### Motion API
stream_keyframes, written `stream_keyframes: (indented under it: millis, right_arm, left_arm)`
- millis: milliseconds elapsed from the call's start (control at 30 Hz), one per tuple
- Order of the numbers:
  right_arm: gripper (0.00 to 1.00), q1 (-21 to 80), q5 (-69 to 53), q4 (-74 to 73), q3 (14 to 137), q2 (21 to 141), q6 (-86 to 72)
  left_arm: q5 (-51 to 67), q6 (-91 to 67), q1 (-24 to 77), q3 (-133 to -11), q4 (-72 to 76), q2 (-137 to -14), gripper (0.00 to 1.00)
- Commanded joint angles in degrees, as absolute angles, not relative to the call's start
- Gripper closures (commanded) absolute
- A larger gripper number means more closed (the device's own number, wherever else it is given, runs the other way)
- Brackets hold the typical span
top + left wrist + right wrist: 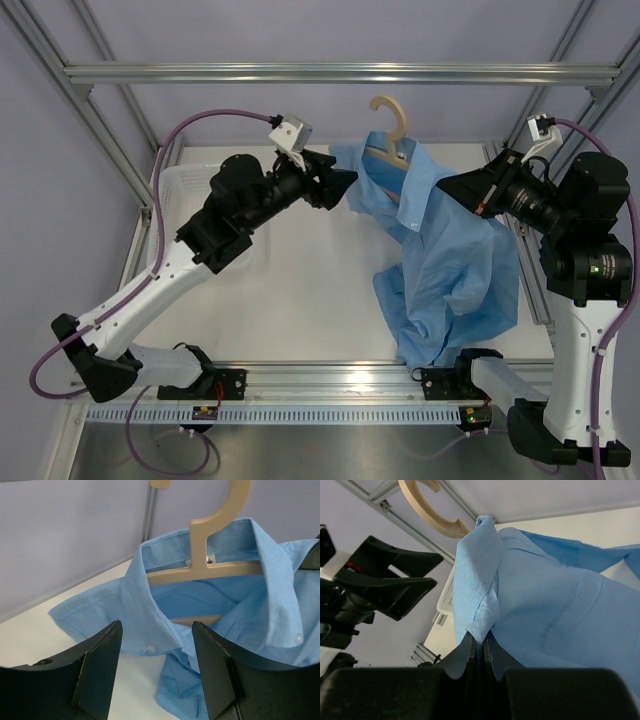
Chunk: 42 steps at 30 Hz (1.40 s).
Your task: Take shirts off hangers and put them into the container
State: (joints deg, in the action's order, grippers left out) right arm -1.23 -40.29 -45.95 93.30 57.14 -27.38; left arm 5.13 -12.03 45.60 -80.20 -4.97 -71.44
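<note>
I can see that only my right gripper holds the shirt with the hanger in its collar, so I should grip the hanger's neck, just below the hook, with my left gripper before my right gripper opens.
A light blue shirt [450,270] hangs on a beige hanger [390,125], and its lower part lies crumpled on the white table. In the left wrist view the hanger [210,555] sits inside the collar of the shirt [210,595]. My left gripper [345,187] is at the shirt's left collar edge. Its jaws [156,640] stand apart, with the buttoned collar corner showing between the tips. My right gripper [452,190] is on the other shoulder, shut [480,642] on a fold of the shirt [560,605]. The white container [180,185] stands at the far left, partly behind my left arm.
A silver frame bar [340,72] crosses above the back of the table, with slanted bars at both sides. A rail [330,375] runs along the near edge between the arm bases. The container's perforated wall [447,597] shows past the shirt in the right wrist view.
</note>
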Motion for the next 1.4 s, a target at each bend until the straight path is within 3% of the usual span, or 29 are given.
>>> stream_keyframes:
  millis: [0, 633, 1167, 1367]
  right_arm:
    - [1.00, -1.23, -47.90, -36.31, 92.81, 55.90, -33.21]
    - [1.00, -1.23, -47.11, -35.25, 87.98, 55.46, -32.17]
    - [1.00, -1.14, -48.34, -36.92, 91.50, 54.67, -31.99]
    - [1.00, -1.23, -48.69, -36.91, 90.79, 54.32, -31.82]
  left_arm:
    - [1.15, -10.20, 48.42, -84.20, -4.14, -74.34, 0.39]
    - [1.49, -12.66, 52.47, -91.13, -1.40, -77.78, 0.43]
    - [1.67, -13.53, 52.47, -97.91, -2.29, -85.52, 0.43]
    - [1.32, -13.45, 52.38, -98.79, -1.93, -86.57, 0.51]
